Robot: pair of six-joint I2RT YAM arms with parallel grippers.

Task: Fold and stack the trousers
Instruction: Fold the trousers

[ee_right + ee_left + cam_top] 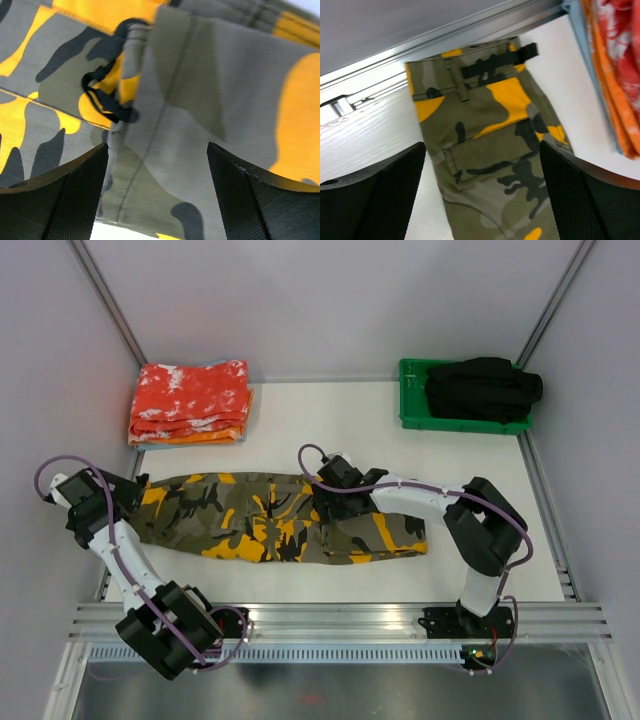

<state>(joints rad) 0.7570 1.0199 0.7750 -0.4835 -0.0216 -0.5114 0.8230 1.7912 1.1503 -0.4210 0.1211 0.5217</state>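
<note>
The folded part of the trousers is lying crooked, short of the back edge, so next my right gripper grabs its edge [120,127] next to the black cord and pulls it square.
The camouflage trousers [270,518] lie stretched left to right across the white table. Their right part is folded back over the middle. My left gripper [135,498] is open over the left end. In the left wrist view the trousers [490,130] show a waistband, a black strap [500,60] and a pocket flap, and the left gripper [482,145] straddles the cloth without holding it. My right gripper [322,490] is open above the middle. In the right wrist view the right gripper [157,145] hangs over a folded cloth edge [200,100] beside a black cord [107,100].
A stack of red-orange white-speckled cloths [190,402] lies at the back left and shows in the left wrist view [615,65]. A green tray [415,420] at the back right holds a plain black garment [482,388]. Metal rails [340,618] run along the near edge.
</note>
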